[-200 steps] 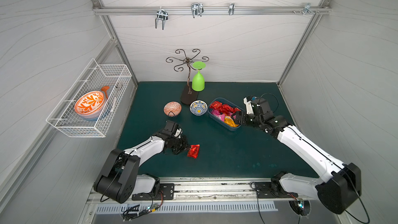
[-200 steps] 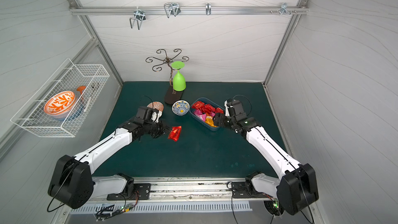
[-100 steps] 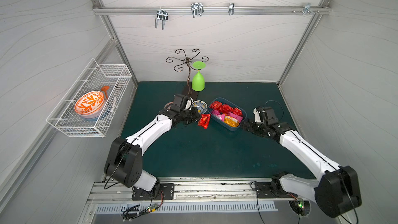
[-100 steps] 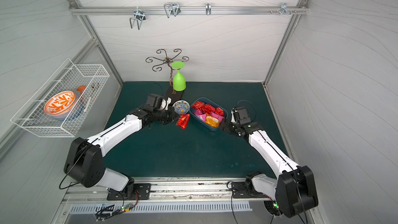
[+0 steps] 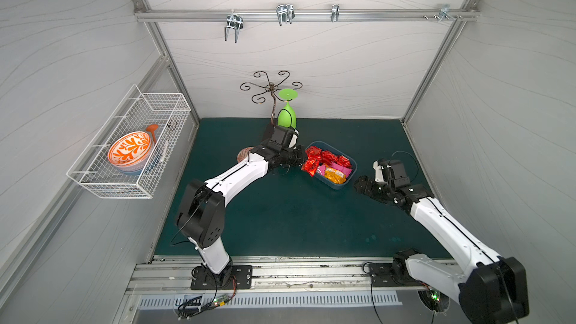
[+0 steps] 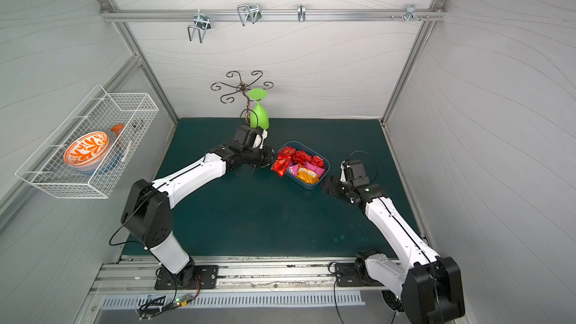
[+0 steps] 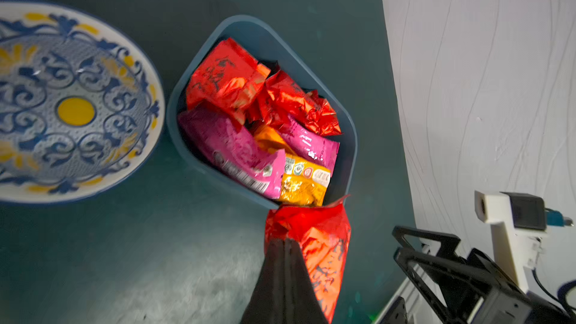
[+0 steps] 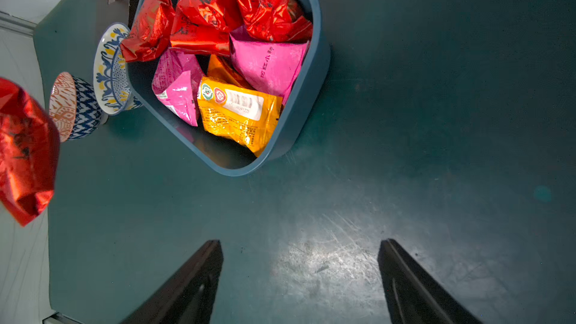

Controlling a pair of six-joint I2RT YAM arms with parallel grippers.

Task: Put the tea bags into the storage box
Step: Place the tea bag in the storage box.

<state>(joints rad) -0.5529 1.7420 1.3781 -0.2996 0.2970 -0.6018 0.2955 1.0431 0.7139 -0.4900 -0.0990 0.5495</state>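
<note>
The crumpled red tea bag will drop from my left gripper once it lets go of it between the pink tea bags inside the storage box (image 5: 329, 165) (image 7: 273, 140).
The storage box (image 5: 338, 187) (image 6: 307, 186) is a dark blue tub on the green mat, holding several tea bags: red (image 7: 230, 73), pink (image 7: 230, 148) and orange (image 8: 240, 110). My left gripper (image 5: 301, 161) (image 7: 285, 241) is shut on a red foil tea bag (image 5: 311, 166) (image 6: 280, 166) (image 7: 322, 244), which hangs at the box's left rim and partly over it. That same bag shows at the edge of the right wrist view (image 8: 25, 157). My right gripper (image 5: 358, 182) (image 8: 302, 241) stands open and empty just off the box's right front corner, low over bare mat.
A blue-and-yellow bowl (image 7: 74, 101) sits right beside the box, with an orange-patterned bowl (image 8: 67, 107) to the left of it, both under my left arm. A green glass (image 5: 286, 115) hangs on a wire stand at the back. A white wire basket (image 5: 131, 141) is mounted on the left wall.
My left arm has carried the red tea bag from the front middle of the mat back and right to the box's rim. My right arm drew back from the box.
</note>
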